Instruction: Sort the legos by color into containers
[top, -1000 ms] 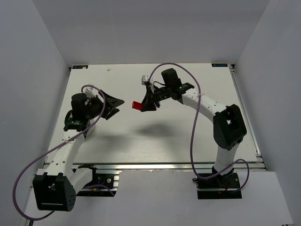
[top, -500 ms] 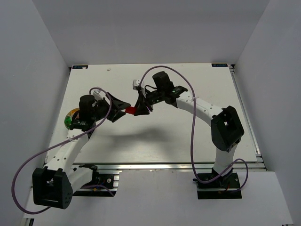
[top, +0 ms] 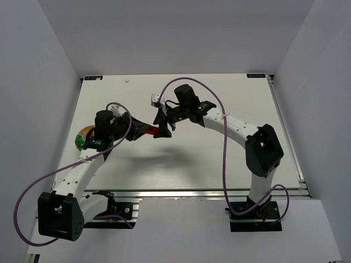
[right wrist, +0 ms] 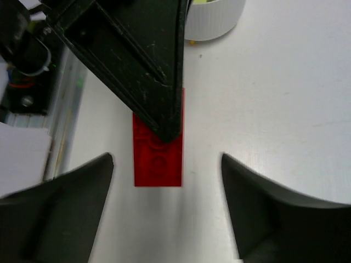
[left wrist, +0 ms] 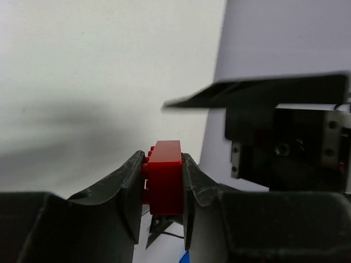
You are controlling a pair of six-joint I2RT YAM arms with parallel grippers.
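My left gripper should drop the red lego in the middle of the round white container [top: 89, 135].
A red lego [left wrist: 164, 175] is clamped between the fingers of my left gripper [left wrist: 163, 164], which is shut on it above the table's middle left [top: 148, 130]. My right gripper [right wrist: 166, 167] faces it, open, its fingers wide on either side of the red lego [right wrist: 158, 161] and not touching it. In the top view the right gripper [top: 163, 129] sits tip to tip with the left one. The round white container [top: 82, 137] lies at the left, partly hidden behind the left arm, with coloured pieces inside. No other legos show.
The white container's smooth wall [right wrist: 214, 22] shows at the top of the right wrist view. Purple cables loop over both arms. The aluminium rail [top: 192, 192] runs along the near edge of the table.
Both arms came together left of the middle. The left gripper shut on the red lego and the right gripper, which held it before, opened.
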